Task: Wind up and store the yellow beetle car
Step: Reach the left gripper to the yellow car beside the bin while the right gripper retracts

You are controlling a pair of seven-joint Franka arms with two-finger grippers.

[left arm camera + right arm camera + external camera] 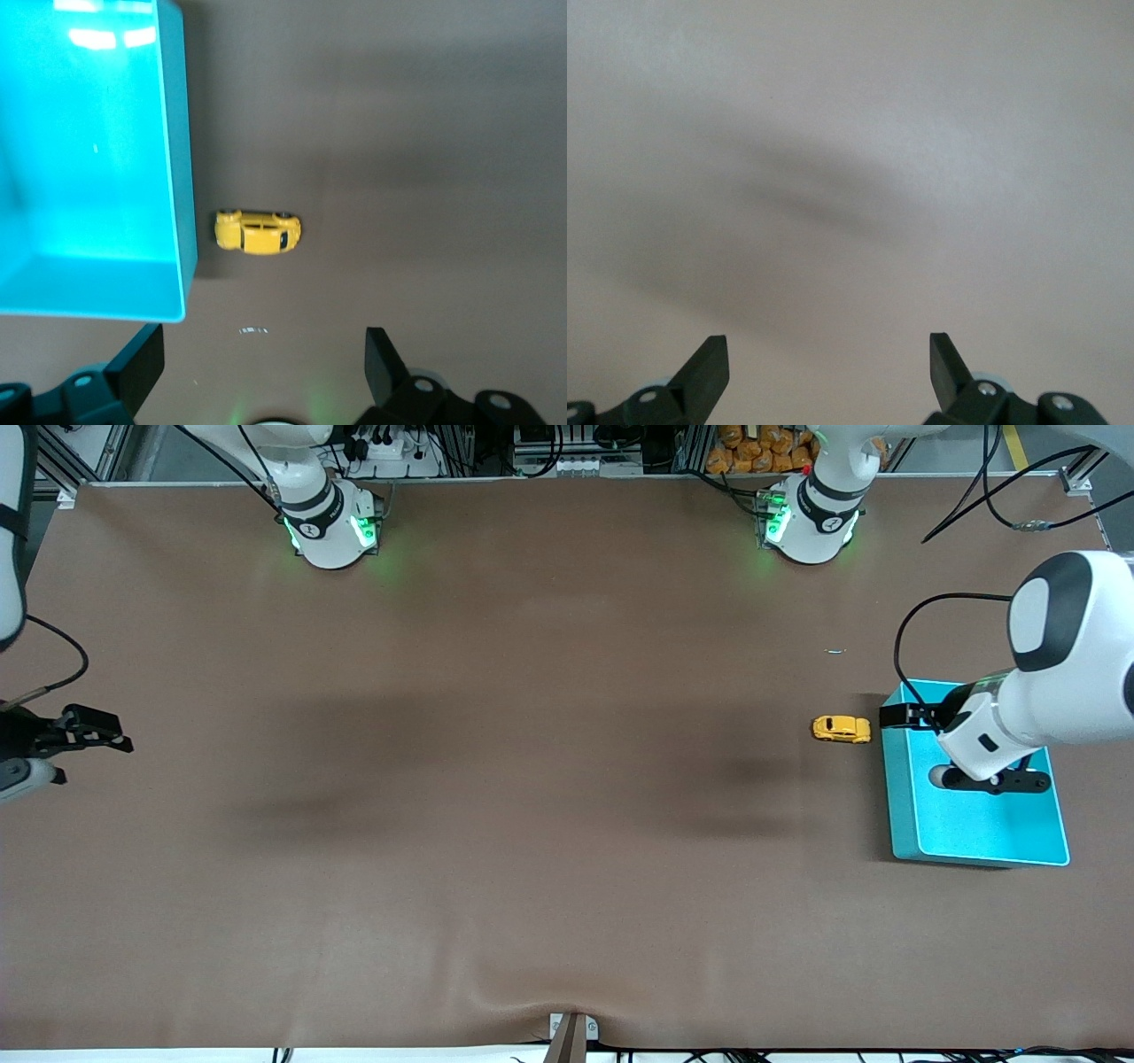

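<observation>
I need to close my left gripper on the middle of the yellow beetle car (842, 729) (259, 234), with its fingers along both long sides of the car.
The yellow beetle car (841, 729) stands on its wheels on the brown table, just beside the turquoise bin (983, 824), on the side of the bin toward the right arm's end. In the left wrist view the car (258, 232) lies close to the bin's wall (182, 177). The bin is empty. My left gripper (901, 716) hangs in the air over the bin's edge next to the car, open and empty (263, 341). My right gripper (99, 737) waits over the right arm's end of the table, open and empty (828, 345).
A small silvery speck (835, 651) lies on the table farther from the front camera than the car; it also shows in the left wrist view (252, 330). The table cover has a ripple at its front edge (567, 1005).
</observation>
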